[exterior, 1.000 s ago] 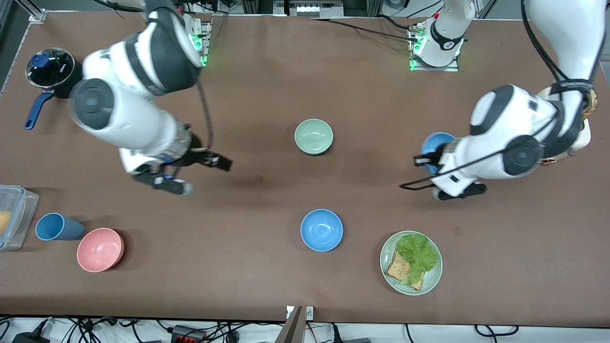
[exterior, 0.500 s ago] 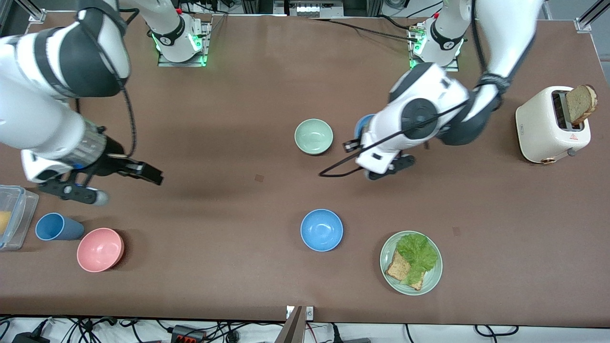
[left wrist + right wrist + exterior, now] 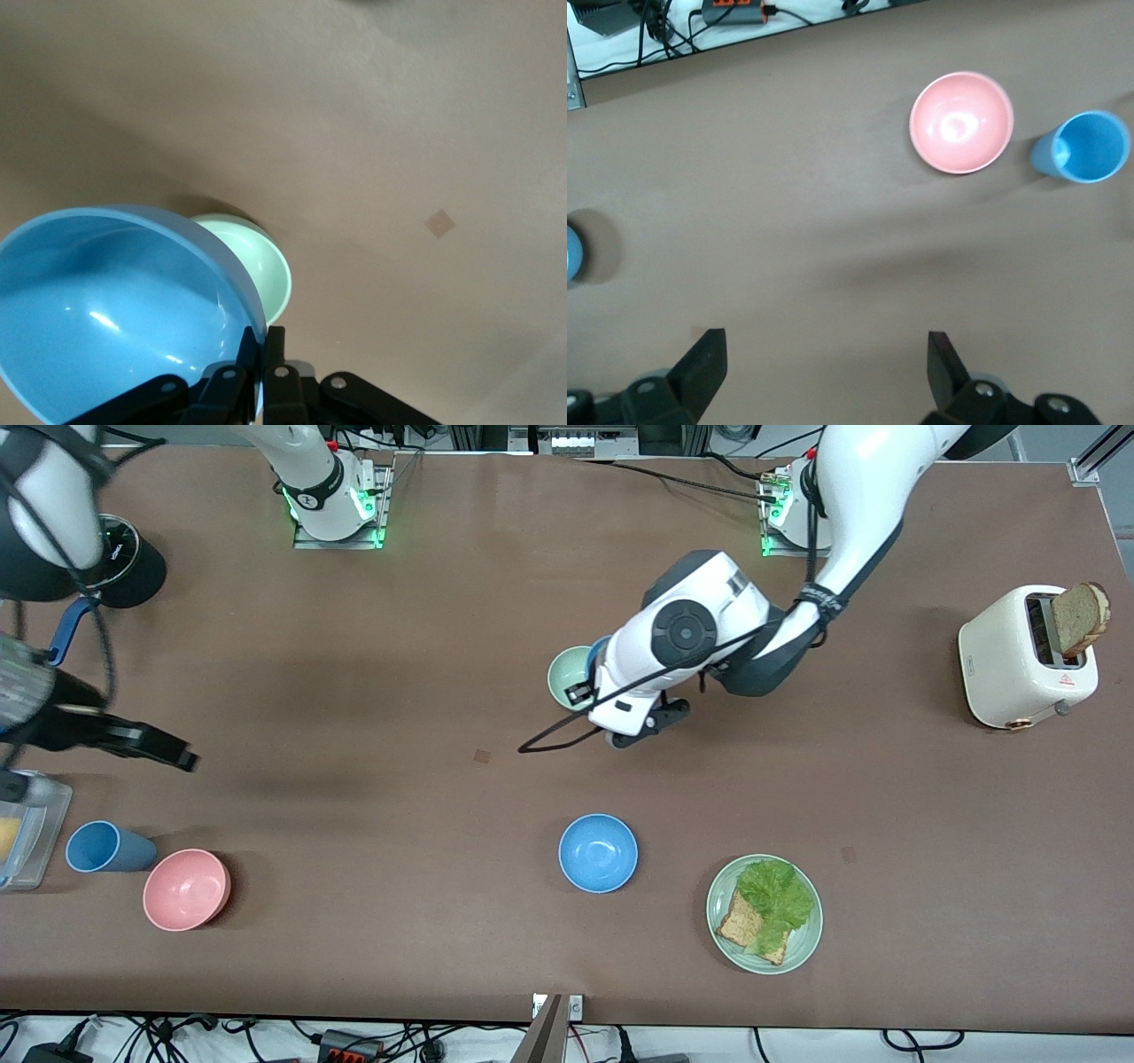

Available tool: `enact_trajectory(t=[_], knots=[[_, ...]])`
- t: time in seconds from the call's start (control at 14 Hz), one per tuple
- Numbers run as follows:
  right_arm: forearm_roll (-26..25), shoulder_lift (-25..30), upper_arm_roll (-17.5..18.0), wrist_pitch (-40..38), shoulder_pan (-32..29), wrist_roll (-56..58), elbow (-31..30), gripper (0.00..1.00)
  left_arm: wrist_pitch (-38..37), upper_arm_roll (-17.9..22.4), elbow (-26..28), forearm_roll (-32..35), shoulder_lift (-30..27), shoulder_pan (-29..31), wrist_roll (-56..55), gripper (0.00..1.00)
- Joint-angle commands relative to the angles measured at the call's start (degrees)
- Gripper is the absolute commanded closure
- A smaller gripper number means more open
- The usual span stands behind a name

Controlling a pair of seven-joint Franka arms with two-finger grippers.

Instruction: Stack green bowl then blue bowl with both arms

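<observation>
Next, I let go of the blue bowl with my left gripper inside the pale green bowl (image 3: 582, 678) (image 3: 227, 276) on the table.
The pale green bowl (image 3: 562, 677) sits upright on the table's middle, half covered by the left arm. It also shows in the left wrist view (image 3: 266, 266). My left gripper (image 3: 592, 684) is shut on the rim of a blue bowl (image 3: 599, 650) and holds it tilted, just above the green bowl and partly over it. In the left wrist view the gripper (image 3: 263, 341) pinches the blue bowl (image 3: 115, 301). A second blue bowl (image 3: 598, 853) rests nearer the front camera. My right gripper (image 3: 111, 775) is open and empty over the table's right-arm end, as in the right wrist view (image 3: 824, 345).
A pink bowl (image 3: 186, 888), a blue cup (image 3: 106, 848) and a clear container (image 3: 27, 841) stand at the right arm's end, with a black pot (image 3: 124, 558) near its base. A green plate (image 3: 804, 939) with lettuce and toast, and a toaster (image 3: 1019, 655), are toward the left arm's end.
My left arm has carried the blue bowl from its end of the table to the green bowl. My right arm has drawn back toward its own end, gripper open.
</observation>
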State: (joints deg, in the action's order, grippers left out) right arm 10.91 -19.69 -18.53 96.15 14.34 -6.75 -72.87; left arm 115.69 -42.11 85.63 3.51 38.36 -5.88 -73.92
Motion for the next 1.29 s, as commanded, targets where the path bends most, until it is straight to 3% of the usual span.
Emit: enact_trajectory(t=[0.0, 0.14, 0.57, 1.07, 1.21], knots=[[-3.77, 4.38, 8.05, -0.79, -8.77, 5.58, -2.0, 0.0, 1.11, 3.95, -1.87, 1.23, 1.19, -4.65, -1.66, 1.0], [-7.46, 6.06, 13.42, -0.79, -14.24, 10.07, -3.15, 0.0, 1.64, 4.31, -1.96, 1.67, 3.21, -6.33, -3.23, 1.0], [-8.62, 9.48, 13.44, -1.75, -14.25, 7.19, -7.53, 0.0, 3.58, 4.84, -1.61, 4.83, 6.02, -6.95, -2.9, 1.0], [-10.64, 17.04, 13.61, -0.53, -14.25, 7.01, -18.51, 0.0, 3.57, 4.84, -1.61, 5.19, 6.91, -8.88, -3.33, 1.0], [-10.64, 19.76, 13.87, 3.15, -14.17, 7.8, -23.43, 0.0, 3.66, 4.84, -1.61, 5.19, 7.0, -9.14, -3.51, 0.99]])
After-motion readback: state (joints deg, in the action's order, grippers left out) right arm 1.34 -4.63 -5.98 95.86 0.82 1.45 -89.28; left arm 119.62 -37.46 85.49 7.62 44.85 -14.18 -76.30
